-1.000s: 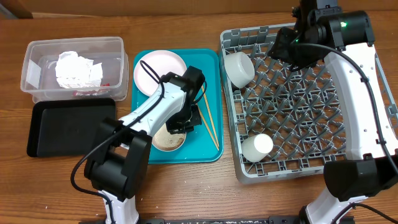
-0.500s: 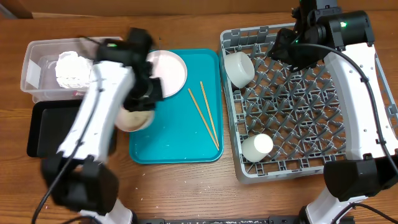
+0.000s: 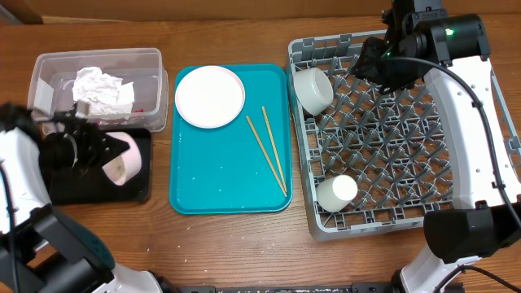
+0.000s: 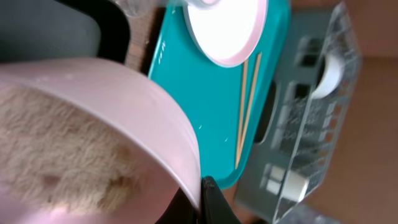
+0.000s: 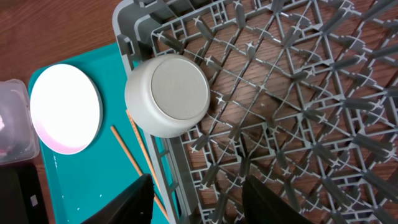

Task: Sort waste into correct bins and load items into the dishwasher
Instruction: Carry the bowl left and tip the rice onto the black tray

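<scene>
The robot's left gripper will set the pink bowl down on the teal tray (image 3: 221,159) (image 4: 198,112) in front of the pale plate.
My left gripper (image 3: 99,155) is shut on the rim of a pink bowl (image 3: 123,158) and holds it tilted over the black tray (image 3: 57,183). In the left wrist view the pink bowl (image 4: 93,124) holds beige rice-like grains, with the jaws (image 4: 205,200) pinching its rim. The clear tub (image 3: 49,69) holds a crumpled napkin (image 3: 99,91). A pale plate (image 3: 210,96) and chopsticks (image 3: 269,152) lie on the teal tray (image 3: 220,179). My right gripper (image 5: 199,205) is open and empty above the grey dish rack (image 3: 391,138), near a white bowl (image 5: 168,94).
A white cup (image 3: 336,192) lies at the rack's front left. The white bowl (image 3: 313,88) sits at the rack's back left corner. Bare wooden table lies in front of the teal tray.
My left gripper carried the pink bowl from the teal tray leftward to over the black tray and tilted it. The right arm has not moved.
</scene>
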You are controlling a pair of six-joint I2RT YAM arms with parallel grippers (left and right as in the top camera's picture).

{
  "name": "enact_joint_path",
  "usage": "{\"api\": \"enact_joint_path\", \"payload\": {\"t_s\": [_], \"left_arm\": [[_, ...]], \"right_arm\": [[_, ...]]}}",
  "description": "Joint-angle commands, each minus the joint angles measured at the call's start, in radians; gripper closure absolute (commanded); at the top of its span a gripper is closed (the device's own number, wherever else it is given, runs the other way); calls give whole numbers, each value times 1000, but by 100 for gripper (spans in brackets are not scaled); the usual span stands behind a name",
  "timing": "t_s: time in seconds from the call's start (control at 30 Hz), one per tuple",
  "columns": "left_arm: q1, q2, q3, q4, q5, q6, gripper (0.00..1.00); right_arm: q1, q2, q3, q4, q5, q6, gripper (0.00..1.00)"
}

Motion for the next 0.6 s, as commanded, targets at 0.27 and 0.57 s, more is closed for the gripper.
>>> {"api": "enact_joint_path", "payload": {"t_s": [0.27, 0.57], "left_arm": [[234, 70, -166, 151, 471, 114, 96], [249, 79, -166, 151, 638, -7, 96]], "right_arm": [[1, -2, 2, 0, -2, -8, 53], [1, -2, 2, -9, -1, -16, 53]]}}
